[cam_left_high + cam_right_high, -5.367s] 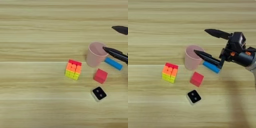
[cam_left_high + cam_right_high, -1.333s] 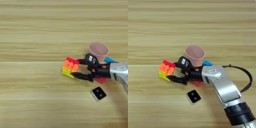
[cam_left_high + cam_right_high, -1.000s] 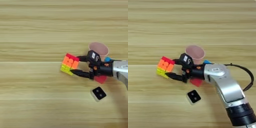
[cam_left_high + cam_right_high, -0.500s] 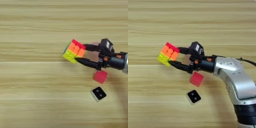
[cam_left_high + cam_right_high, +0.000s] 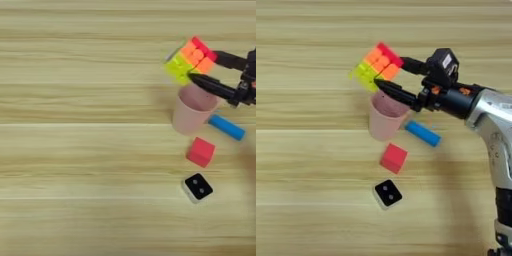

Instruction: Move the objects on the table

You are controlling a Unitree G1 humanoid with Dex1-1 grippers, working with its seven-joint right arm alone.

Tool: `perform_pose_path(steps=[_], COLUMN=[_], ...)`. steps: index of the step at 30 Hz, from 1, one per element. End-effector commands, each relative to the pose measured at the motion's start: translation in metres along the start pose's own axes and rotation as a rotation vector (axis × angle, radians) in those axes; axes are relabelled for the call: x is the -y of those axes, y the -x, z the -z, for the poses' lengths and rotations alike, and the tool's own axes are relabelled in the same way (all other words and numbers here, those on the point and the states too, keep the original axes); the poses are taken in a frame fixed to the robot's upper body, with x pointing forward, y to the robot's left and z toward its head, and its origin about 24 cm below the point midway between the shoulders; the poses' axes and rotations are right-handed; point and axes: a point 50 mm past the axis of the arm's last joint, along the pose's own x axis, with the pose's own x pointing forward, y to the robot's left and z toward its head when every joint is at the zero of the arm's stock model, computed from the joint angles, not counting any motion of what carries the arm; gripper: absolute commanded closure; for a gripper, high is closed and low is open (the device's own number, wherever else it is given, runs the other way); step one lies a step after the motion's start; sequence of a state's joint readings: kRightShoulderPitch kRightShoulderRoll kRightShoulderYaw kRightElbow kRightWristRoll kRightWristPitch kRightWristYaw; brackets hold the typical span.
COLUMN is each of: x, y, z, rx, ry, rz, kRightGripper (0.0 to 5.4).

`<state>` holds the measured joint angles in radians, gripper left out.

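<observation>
Next, I put the puzzle cube down on the table (image 5: 237, 102) just behind the blue cylinder with my right gripper.
The puzzle cube (image 5: 190, 61) (image 5: 376, 65), with red, orange, yellow and green squares, hangs tilted in the air just above and behind the pink cup (image 5: 192, 108) (image 5: 384, 117). My right gripper (image 5: 390, 74) (image 5: 201, 66) is shut on it, one black finger on each side, with the silver forearm reaching in from the right. The plain red cube (image 5: 201, 151) (image 5: 393, 157) lies on the table (image 5: 75, 150) in front of the cup.
A blue cylinder (image 5: 226, 126) (image 5: 422, 133) lies to the right of the cup, under my forearm. A small black-and-white block (image 5: 197, 187) (image 5: 388, 193) sits nearest the front, below the red cube.
My gripper has lifted the puzzle cube off the table and carried it up and to the right, from beside the red cube to above the pink cup.
</observation>
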<state>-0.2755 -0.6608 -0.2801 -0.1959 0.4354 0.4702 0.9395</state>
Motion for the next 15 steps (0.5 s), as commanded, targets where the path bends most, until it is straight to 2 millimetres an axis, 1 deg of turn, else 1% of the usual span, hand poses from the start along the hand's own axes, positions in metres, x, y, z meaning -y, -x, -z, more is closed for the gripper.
perform_pose_path(steps=[1,3,8,12,15], x=[0.029,0.04,0.056,0.068,0.073], y=[0.004,0.007,0.015,0.018,0.019], z=[-0.035,-0.035,-0.033,-0.024,-0.018], rx=[0.048,0.029,-0.038,-0.109,-0.153], ry=[0.111,0.099,0.107,0.116,0.115], rz=[0.154,0.207,0.299,0.366,0.388], kRightGripper=[2.09,2.09,2.09,2.09,2.09])
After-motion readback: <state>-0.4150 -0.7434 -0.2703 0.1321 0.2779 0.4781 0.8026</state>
